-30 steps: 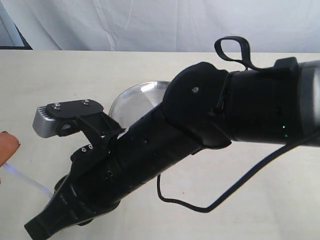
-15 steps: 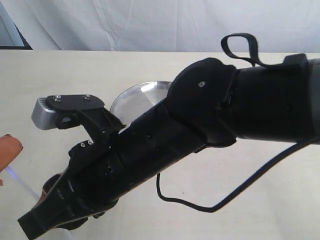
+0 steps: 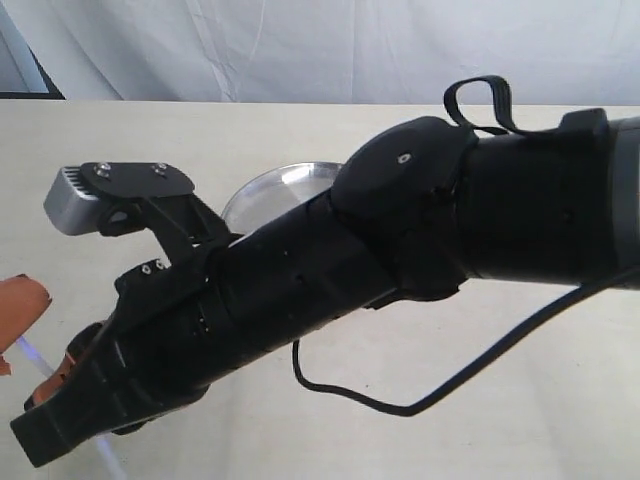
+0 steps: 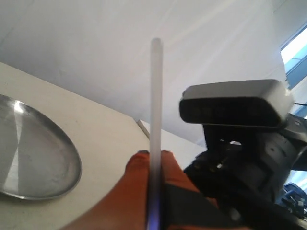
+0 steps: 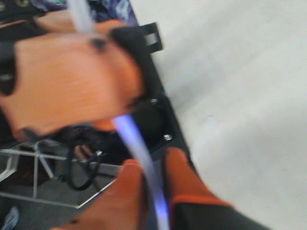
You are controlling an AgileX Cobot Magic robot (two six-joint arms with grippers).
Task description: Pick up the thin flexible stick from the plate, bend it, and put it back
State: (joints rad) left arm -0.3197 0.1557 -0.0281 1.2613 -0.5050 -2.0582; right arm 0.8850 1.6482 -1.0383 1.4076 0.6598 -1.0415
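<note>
The stick has a long loose end because my left gripper pinches it close to my right gripper, so my left gripper will open and take it again by the stick's tip [image 4: 157, 44].
The thin flexible stick [image 4: 155, 96] is whitish with a blue tint and is in the air, off the plate [image 3: 280, 185]. My left gripper [image 4: 154, 155] is shut on it, orange pads pressed to both sides. In the exterior view one left fingertip [image 3: 20, 298] shows at the far left edge, with the stick [image 3: 30, 355] running down-right from it. My right gripper [image 5: 152, 160] has its orange fingers close on either side of the curving stick [image 5: 136, 141]. Blur hides whether they pinch it. The steel plate [image 4: 33, 163] lies bare on the table.
My bulky black right arm [image 3: 330, 270] crosses the exterior view from right to lower left and hides most of the plate. A black cable [image 3: 400, 405] loops from it over the beige table [image 3: 500, 400]. White cloth [image 3: 300, 50] hangs behind.
My right arm has slid up and left, its wrist camera moving toward the left edge. The visible stretch of stick now slants more steeply. The left fingertip has barely moved.
</note>
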